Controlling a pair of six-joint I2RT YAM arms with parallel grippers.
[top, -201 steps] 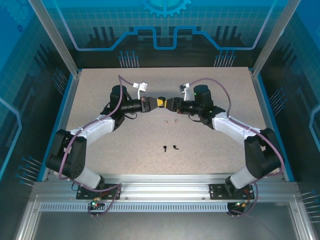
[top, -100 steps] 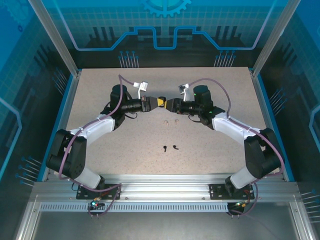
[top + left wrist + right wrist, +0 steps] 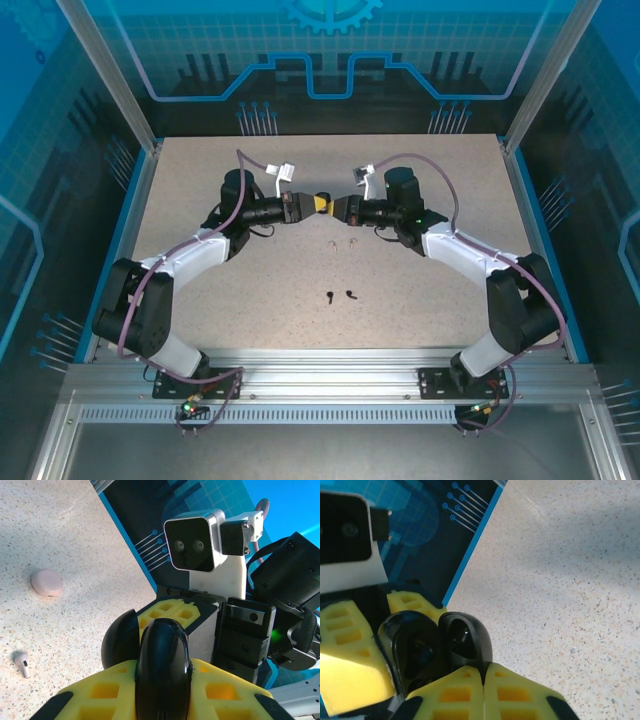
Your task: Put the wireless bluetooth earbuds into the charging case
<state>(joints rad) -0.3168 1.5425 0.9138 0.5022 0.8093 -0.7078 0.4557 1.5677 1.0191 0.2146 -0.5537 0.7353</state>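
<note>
The open case's hollows face my right gripper, so that gripper should hold the lid of the case while my left gripper takes the case's body (image 3: 164, 672) with the hollows facing up.
My two grippers meet above the middle of the table around a round black charging case (image 3: 162, 665). My left gripper (image 3: 162, 682) is shut on the case's body, yellow fingers (image 3: 220, 690) pressed on both sides. My right gripper (image 3: 483, 677) is shut on the edge of the case's lid (image 3: 467, 637), which stands hinged open beside the hollow body (image 3: 412, 652). On the table below lie two white earbuds (image 3: 332, 242) (image 3: 352, 241) and, nearer, two black earbuds (image 3: 328, 295) (image 3: 351, 294). One white earbud (image 3: 21, 663) lies left of the case.
A closed pale pink case (image 3: 46, 582) sits on the speckled table (image 3: 420, 300) beyond the white earbud. Blue rails edge the table (image 3: 138, 210). The left gripper (image 3: 318, 204) and right gripper (image 3: 341, 209) hang close together at mid-table.
The right arm's wrist has shifted slightly left toward the left gripper. The left arm and the earbuds have not moved.
</note>
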